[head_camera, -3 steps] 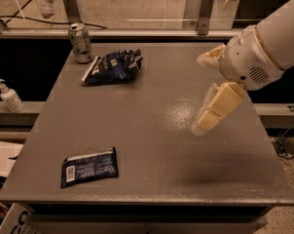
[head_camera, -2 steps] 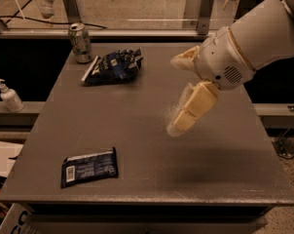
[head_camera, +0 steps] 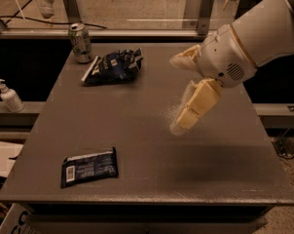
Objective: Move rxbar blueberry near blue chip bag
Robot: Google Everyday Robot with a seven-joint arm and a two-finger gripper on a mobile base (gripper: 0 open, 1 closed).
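Note:
I should move my gripper to the rxbar blueberry next and close on its end [head_camera: 110,164] opposite the white barcode patch.
The rxbar blueberry [head_camera: 88,166] is a small flat navy wrapper with a white barcode patch. It lies near the front left corner of the grey table [head_camera: 137,126]. The blue chip bag [head_camera: 113,66] is a puffy dark blue bag with a white sealed edge, lying at the back left. My gripper [head_camera: 175,94] hangs above the table's middle right, with its cream fingers [head_camera: 195,106] spread open and nothing between them. It is well right of both the bar and the bag and touches neither.
A green-silver drink can [head_camera: 81,43] stands upright at the back left corner, just behind the chip bag. A white pump bottle [head_camera: 9,95] sits on a ledge left of the table. A glass railing runs behind the table.
My gripper and arm have moved left, from over the right side of the table toward its middle. The bar, the bag and the can have not moved.

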